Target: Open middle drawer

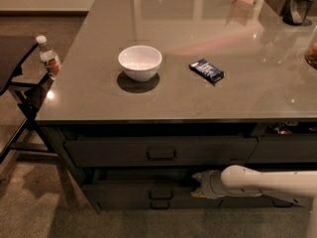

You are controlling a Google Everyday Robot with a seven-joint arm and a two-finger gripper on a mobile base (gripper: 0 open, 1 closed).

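Note:
I should grip the front's upper edge (186, 187) to pull out the middle drawer, as a gap shows above its front and my gripper is off its handle.
The counter (148, 110) has three stacked dark drawer fronts below its edge. The middle drawer (119, 192) has a small black loop handle (161, 195) at its centre. I cannot tell whether it stands out from the cabinet. The top drawer front (109, 152) with its handle (161, 153) lies above it. The bottom drawer's handle (159, 205) shows just below. My gripper (194, 184) comes in from the right on a white arm (267, 181). It sits at the upper edge of the middle drawer front, a little right of and above its handle.
A white bowl (140, 62) and a blue snack packet (206, 70) lie on the counter. A water bottle (49, 58) stands on a dark chair (20, 93) at the left. Jars and a red packet stand at the far right. Carpet floor lies in front.

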